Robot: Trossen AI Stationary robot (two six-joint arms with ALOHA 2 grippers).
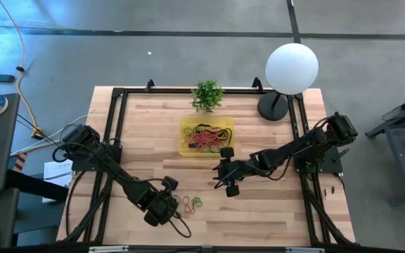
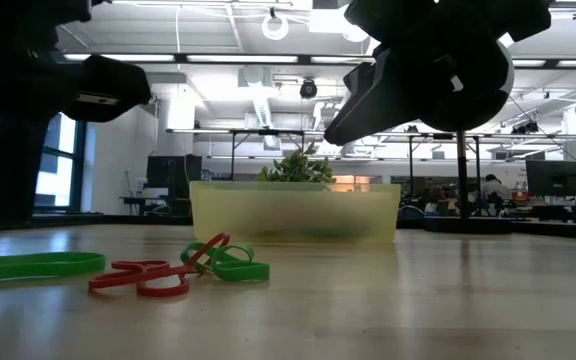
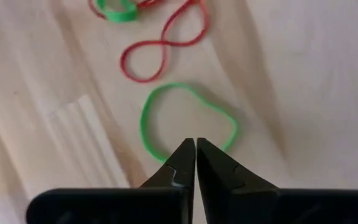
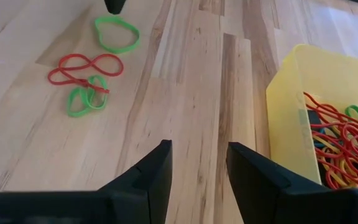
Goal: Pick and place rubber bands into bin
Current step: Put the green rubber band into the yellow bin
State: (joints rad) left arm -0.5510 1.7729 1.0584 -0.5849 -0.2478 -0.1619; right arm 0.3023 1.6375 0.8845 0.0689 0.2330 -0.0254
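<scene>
The near edge of the large green loop lies below my shut left gripper, so I need to open it, move lower and pinch the loop's edge (image 3: 144,126) facing the bin.
Three rubber bands lie flat on the wooden table near its front edge: a large green loop (image 3: 143,127), a red one twisted into a figure eight (image 3: 165,48) and a small green one (image 3: 118,11). My left gripper (image 3: 196,144) is shut and empty, pointing steeply down just above the near edge of the large green loop (image 4: 117,34). The yellow bin (image 1: 185,137) stands farther back with several red, orange and green bands inside (image 4: 344,143). My right gripper (image 4: 197,155) hovers open and empty over the table, just in front of the bin.
A small potted plant (image 1: 207,93) stands behind the bin, and a white globe lamp (image 1: 292,68) at the far right corner. Black frame rails (image 1: 114,126) run along the table's left and right sides. Bare wood lies between the loose bands and the bin.
</scene>
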